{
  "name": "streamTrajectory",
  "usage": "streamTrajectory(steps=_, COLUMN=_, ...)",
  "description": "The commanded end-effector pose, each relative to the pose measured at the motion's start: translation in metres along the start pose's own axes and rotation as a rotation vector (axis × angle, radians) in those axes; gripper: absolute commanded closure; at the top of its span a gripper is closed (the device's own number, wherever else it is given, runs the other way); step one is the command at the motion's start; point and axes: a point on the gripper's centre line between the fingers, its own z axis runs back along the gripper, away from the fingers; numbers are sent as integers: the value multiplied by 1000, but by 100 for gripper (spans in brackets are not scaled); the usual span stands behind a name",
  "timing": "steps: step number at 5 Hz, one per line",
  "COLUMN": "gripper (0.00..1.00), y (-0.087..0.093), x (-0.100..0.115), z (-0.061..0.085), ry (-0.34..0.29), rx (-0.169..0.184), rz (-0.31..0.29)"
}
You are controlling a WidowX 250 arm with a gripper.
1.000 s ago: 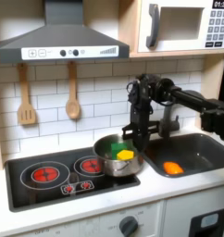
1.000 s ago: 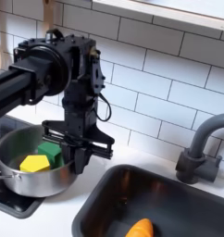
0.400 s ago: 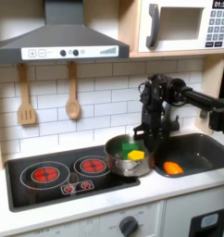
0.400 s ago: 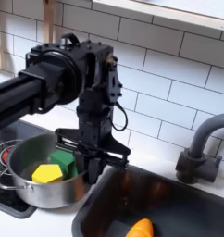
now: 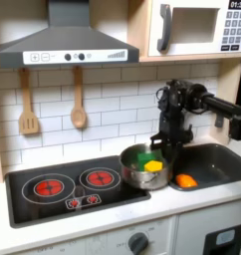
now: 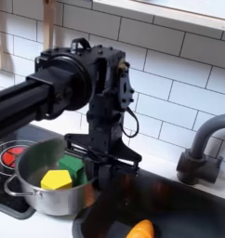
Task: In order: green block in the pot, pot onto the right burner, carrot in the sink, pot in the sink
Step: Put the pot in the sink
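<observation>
The robot's gripper needs to release the silver pot on the sink's bottom, next to the orange carrot (image 5: 196, 170).
The silver pot (image 5: 145, 171) (image 6: 49, 184) sits past the cooktop's right edge, beside the sink (image 5: 220, 162) (image 6: 184, 209). Inside it lie the green block (image 5: 142, 157) (image 6: 72, 166) and a yellow toy piece (image 5: 152, 165) (image 6: 57, 178). My gripper (image 5: 169, 152) (image 6: 104, 173) points down at the pot's sink-side rim and is shut on that rim. The orange carrot (image 5: 185, 180) (image 6: 140, 229) lies in the sink near its front. The right burner (image 5: 99, 178) is uncovered, left of the pot in the first exterior view.
The left burner (image 5: 48, 185) sits on the black cooktop (image 5: 33, 204). A dark arched faucet (image 6: 200, 147) stands behind the sink. Two wooden utensils (image 5: 28, 105) hang on the tiled wall, under a range hood (image 5: 63, 45).
My gripper has carried the pot, with the block and yellow piece inside, off the right burner toward the sink. The carrot has stayed in the sink.
</observation>
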Motion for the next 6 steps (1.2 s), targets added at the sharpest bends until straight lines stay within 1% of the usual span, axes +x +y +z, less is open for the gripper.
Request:
streamTrajectory(steps=1, gripper=100, y=-30, x=5, z=1, ry=-9, rx=-20, rz=-39)
streamTrajectory(steps=2, gripper=100, y=-40, x=4, z=-1, ry=-3, rx=-26, rz=-55)
streamTrajectory(steps=3, gripper=100, y=-52, x=4, z=-2, ry=-4, rx=-37, rz=-84)
streamTrajectory(steps=5, gripper=100, y=-68, x=-1, z=0, ry=-3, rx=-54, rz=-139)
streamTrajectory(steps=6, gripper=100, y=-72, x=-4, z=0, ry=3, rx=-68, rz=-151)
